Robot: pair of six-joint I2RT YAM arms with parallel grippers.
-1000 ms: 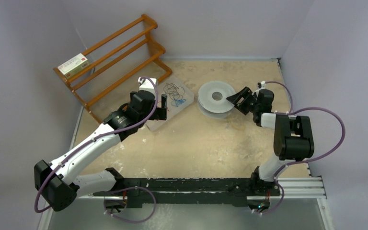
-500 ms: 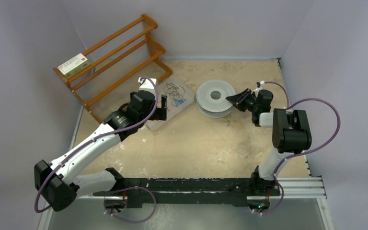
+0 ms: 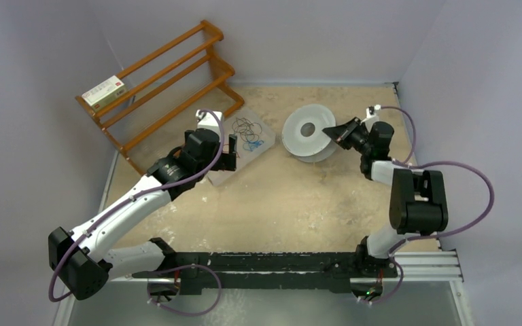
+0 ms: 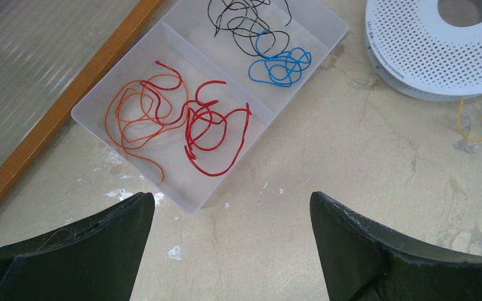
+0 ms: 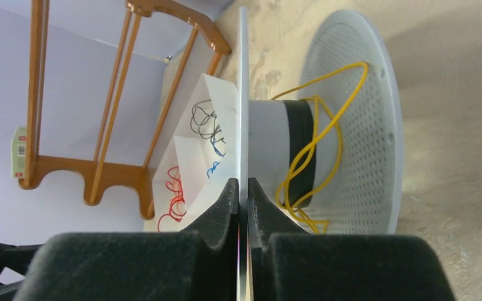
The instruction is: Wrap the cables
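The robot's right hand needs to put the white spool down on the table [image 3: 172,167] beside the tray's red-cable end, by the wooden rack.
The cables lie in a clear divided tray [image 4: 191,199]: a red one [image 4: 216,135] and an orange one [image 4: 132,119] in one compartment, black [image 4: 245,22] and blue [image 4: 282,63] in the other. My left gripper [image 4: 231,200] hovers open over bare table just in front of the tray, holding nothing. My right gripper [image 5: 243,185] is shut on the thin upper flange [image 5: 243,94] of the white perforated spool [image 3: 306,132], which is tipped up only slightly. A yellow cable [image 5: 314,150] loops loosely round the spool's hub. The loose end of the yellow cable trails beside the spool.
A wooden rack [image 3: 163,75] stands at the back left, with a small box [image 3: 104,92] on its top rail. The purple walls close in on the left, back and right. The arms' base rail [image 3: 279,265] runs along the near edge.
My right gripper has closed on the spool's flange and lifted, tipping the spool up from lying flat. The left arm has not moved.
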